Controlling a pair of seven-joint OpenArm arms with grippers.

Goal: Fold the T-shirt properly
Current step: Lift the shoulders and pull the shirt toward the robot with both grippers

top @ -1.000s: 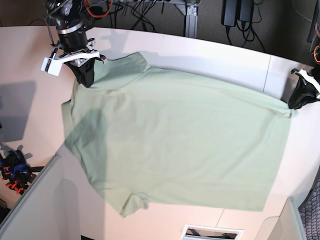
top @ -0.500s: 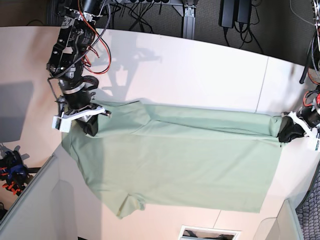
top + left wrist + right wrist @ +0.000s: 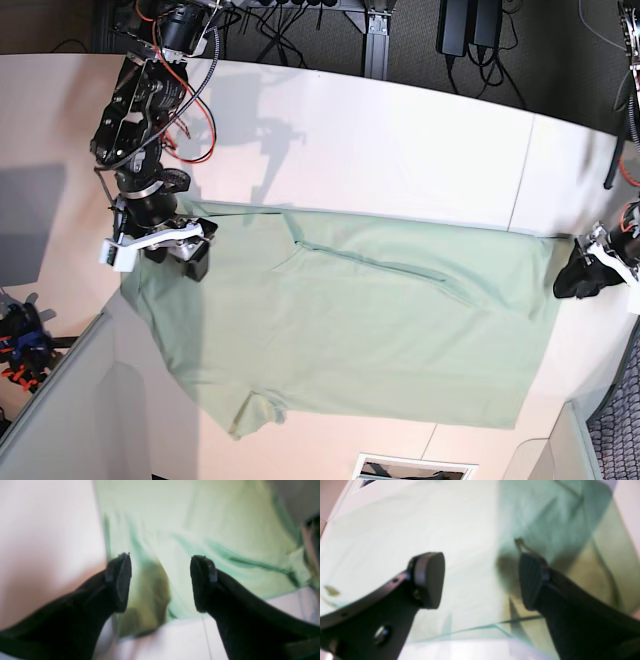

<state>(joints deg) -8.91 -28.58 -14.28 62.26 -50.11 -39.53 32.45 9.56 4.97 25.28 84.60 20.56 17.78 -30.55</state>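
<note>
I need to pinch the T-shirt's corner (image 3: 561, 246) with my left gripper and pull back alongside my right gripper before folding, as the T-shirt's folded edge is far from the back edge of the table.
The pale mint-green T-shirt (image 3: 380, 310) lies on the white table (image 3: 400, 140), folded over on itself, with a sleeve at the front left. My right gripper (image 3: 178, 256) is open over the shirt's left folded corner. In the right wrist view the gripper (image 3: 481, 580) has its jaws wide apart above the cloth (image 3: 382, 530), holding nothing. My left gripper (image 3: 572, 282) is at the shirt's right folded corner. In the left wrist view this gripper (image 3: 160, 582) is open over the cloth (image 3: 200, 517). Collar, buttons and tag are hidden.
Cables and a metal frame (image 3: 380, 30) run along the table's back edge. A grey panel (image 3: 60, 410) and an orange-and-black clamp (image 3: 20, 345) sit at the front left. A white slot (image 3: 410, 468) is at the front edge.
Both grippers drew the shirt's far edge toward the front, laying it over the shirt. They were shut on the cloth and now stand open.
</note>
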